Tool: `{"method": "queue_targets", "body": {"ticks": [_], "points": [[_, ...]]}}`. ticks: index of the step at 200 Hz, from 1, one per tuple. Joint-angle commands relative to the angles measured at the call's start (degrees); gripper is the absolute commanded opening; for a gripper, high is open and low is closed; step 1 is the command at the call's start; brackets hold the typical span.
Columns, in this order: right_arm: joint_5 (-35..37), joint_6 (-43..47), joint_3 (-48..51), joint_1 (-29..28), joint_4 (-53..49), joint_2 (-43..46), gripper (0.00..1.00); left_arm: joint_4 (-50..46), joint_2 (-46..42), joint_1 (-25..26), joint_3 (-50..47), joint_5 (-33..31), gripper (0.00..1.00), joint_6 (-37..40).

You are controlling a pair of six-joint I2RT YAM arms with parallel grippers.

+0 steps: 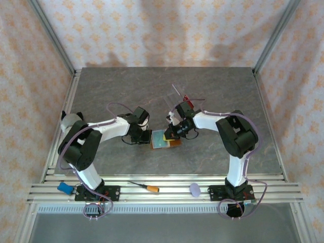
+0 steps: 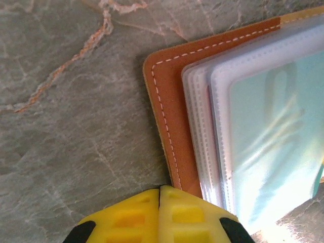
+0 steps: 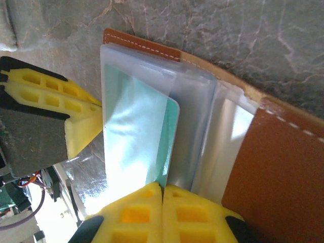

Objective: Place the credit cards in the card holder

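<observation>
The teal-green credit card's exposed edge meets my right gripper at a slant, so I should open my right gripper, turn it square and grip that edge (image 3: pixel 165 164).
The brown leather card holder (image 1: pixel 175 144) (image 2: pixel 171 101) (image 3: pixel 278 167) lies open on the table between the two arms, its clear plastic sleeves fanned up. The teal-green credit card (image 1: pixel 159 138) (image 2: pixel 273 142) (image 3: pixel 171 136) sits partly inside a sleeve. My right gripper (image 1: pixel 173 132) (image 3: pixel 162 187) is shut on the card's near edge. My left gripper (image 1: pixel 146 135) (image 2: pixel 160 188) is shut, with its tips at the holder's left edge and nothing seen between them. A red card (image 1: pixel 188 97) lies behind the right arm.
A clear plastic tray (image 1: pixel 177 93) stands behind the holder, by the red card. On the front rails lie an orange-handled screwdriver (image 1: pixel 150 188), a blue object (image 1: pixel 65 187) and a pale purple disc (image 1: pixel 195 189). Patterned walls close in the table.
</observation>
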State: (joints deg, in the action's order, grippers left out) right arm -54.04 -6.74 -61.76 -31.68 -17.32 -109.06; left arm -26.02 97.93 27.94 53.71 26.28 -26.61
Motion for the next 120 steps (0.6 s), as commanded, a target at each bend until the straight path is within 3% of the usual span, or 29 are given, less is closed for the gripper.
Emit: {"method": "queue_targets", "body": {"ticks": [1,49,82,103,120], "points": [[-1.8,2.5,-1.6,-0.4,-2.4,-0.4,0.0,0.5,1.7,-1.6,1.9,-5.3,0.05,1.6],[-0.9,2.2,-4.0,-0.9,-2.4,-1.6,0.0,1.0,2.9,-1.5,2.4,-4.3,0.05,1.9],[-0.4,0.6,-3.9,-0.9,-1.2,-1.2,0.08,1.5,3.0,-1.5,2.3,-3.6,0.05,1.9],[2.9,-1.1,-3.9,-0.8,-1.5,-0.5,0.09,1.2,2.3,-1.7,1.8,-3.9,0.05,1.9],[6.6,-2.8,-2.9,-0.6,-1.1,1.2,0.16,0.6,1.5,-2.0,1.2,-4.3,0.05,1.7]]}}
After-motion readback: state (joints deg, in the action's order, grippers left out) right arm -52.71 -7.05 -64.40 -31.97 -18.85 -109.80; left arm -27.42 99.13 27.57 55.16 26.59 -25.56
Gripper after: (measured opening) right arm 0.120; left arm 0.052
